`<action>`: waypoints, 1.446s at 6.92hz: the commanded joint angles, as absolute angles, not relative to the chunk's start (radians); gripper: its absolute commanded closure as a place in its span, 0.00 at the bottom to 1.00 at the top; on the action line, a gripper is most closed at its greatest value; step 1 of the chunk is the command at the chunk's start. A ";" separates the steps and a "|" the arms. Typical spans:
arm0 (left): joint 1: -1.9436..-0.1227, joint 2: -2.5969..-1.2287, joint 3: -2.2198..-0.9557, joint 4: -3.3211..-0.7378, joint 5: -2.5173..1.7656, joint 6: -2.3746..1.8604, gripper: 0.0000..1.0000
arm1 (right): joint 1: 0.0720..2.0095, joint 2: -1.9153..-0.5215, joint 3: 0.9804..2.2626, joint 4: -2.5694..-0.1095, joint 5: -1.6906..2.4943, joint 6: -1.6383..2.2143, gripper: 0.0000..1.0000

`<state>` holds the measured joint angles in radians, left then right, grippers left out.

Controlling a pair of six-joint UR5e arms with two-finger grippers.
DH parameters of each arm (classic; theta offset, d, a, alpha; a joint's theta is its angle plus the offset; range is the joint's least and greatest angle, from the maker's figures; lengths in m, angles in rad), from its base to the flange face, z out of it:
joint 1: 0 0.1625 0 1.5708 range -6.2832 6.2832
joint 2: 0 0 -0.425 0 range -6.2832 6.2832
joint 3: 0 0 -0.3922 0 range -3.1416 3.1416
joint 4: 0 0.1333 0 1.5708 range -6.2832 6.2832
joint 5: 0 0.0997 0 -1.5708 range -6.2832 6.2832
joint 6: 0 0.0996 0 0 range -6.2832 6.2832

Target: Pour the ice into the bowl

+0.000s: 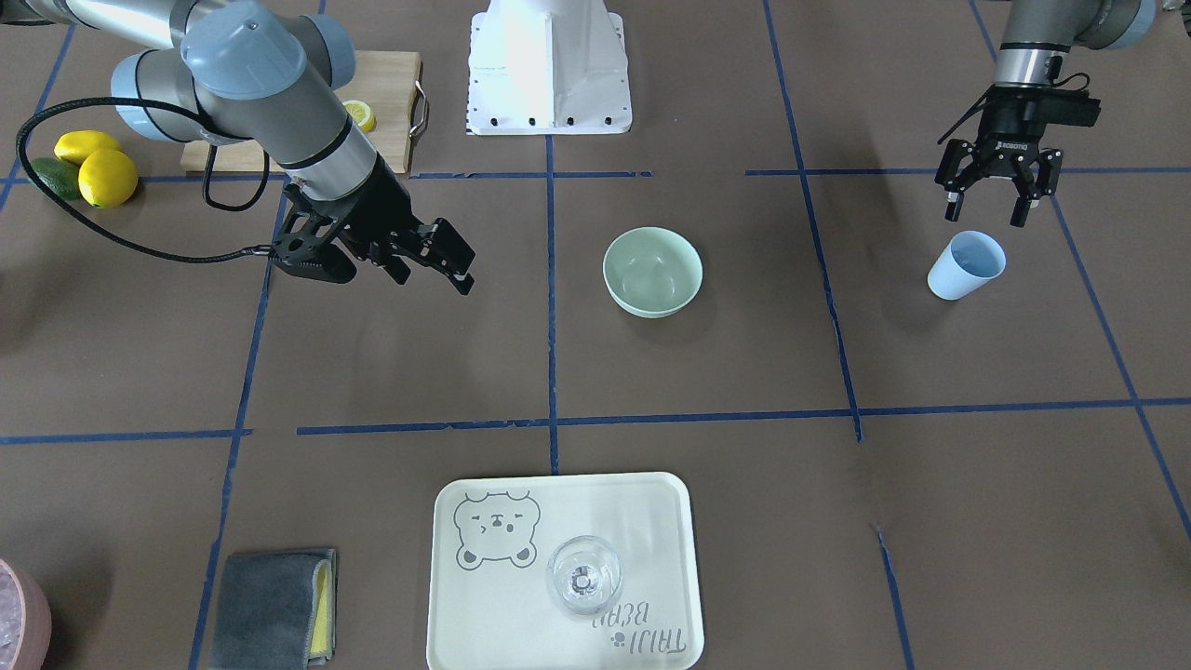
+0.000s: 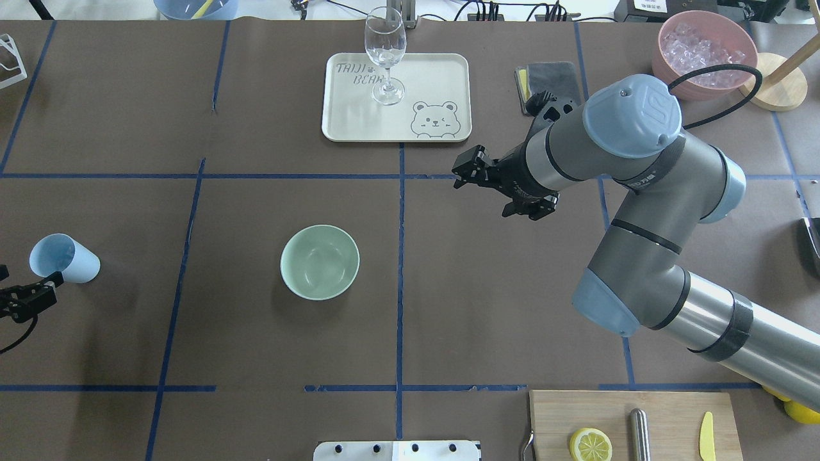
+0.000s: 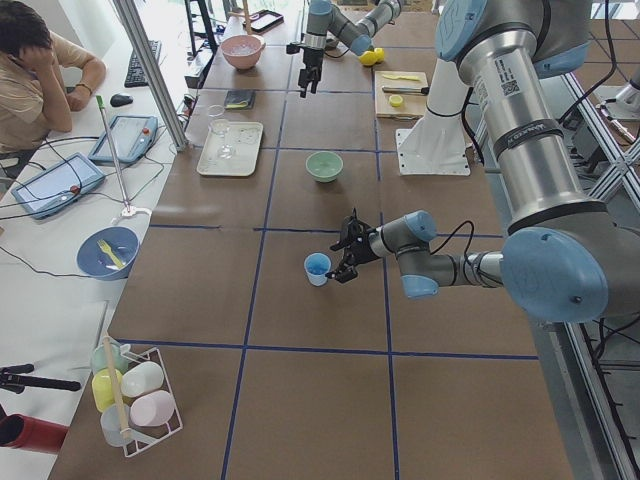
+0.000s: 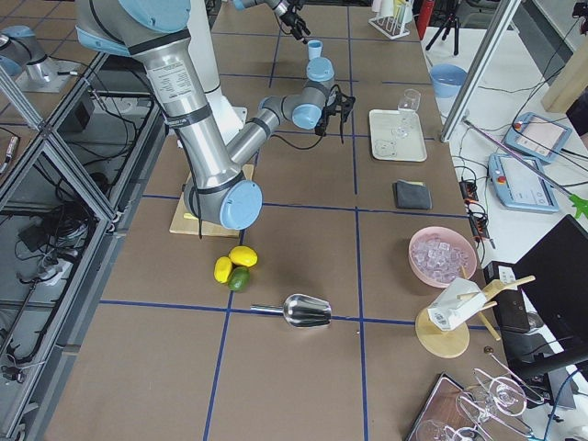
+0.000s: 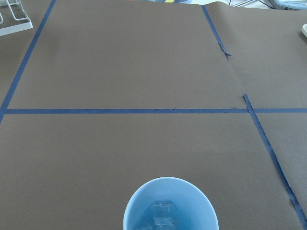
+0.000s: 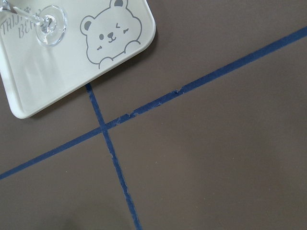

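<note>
The light blue cup's body (image 1: 947,274), below its rim and with the ice still inside, is next for my left gripper, which should move forward and close around it.
The pale mint-green bowl (image 1: 652,272) stands empty near the table's middle; it also shows in the overhead view (image 2: 319,261). A light blue cup (image 1: 968,265) stands upright at the robot's far left and holds a few clear ice cubes (image 5: 160,214). My left gripper (image 1: 986,216) is open and hovers just behind the cup on the robot's side, not touching it. My right gripper (image 1: 435,277) is open and empty, well above bare table to the right of the bowl and the tray, its arm reaching in from the right in the overhead view (image 2: 462,174).
A cream tray (image 2: 442,77) with a wine glass (image 2: 385,54) sits at the far edge. A pink container of ice (image 2: 705,54) and a grey cloth (image 2: 554,80) lie far right. A cutting board (image 2: 666,410) with a lemon half is near the base.
</note>
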<state>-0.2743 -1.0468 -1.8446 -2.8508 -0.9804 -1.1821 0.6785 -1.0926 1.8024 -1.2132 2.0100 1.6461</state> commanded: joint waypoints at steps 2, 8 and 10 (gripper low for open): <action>-0.116 -1.042 -1.833 -2.806 -0.797 -1.327 0.00 | 0.680 -1.100 1.813 -1.213 2.011 1.646 0.00; -0.091 -1.179 -1.626 -2.801 -0.585 -1.468 0.01 | 0.680 -1.114 1.812 -1.213 1.997 1.646 0.00; -0.091 -1.247 -1.557 -2.800 -0.517 -1.465 0.01 | 0.680 -1.114 1.813 -1.213 1.999 1.646 0.00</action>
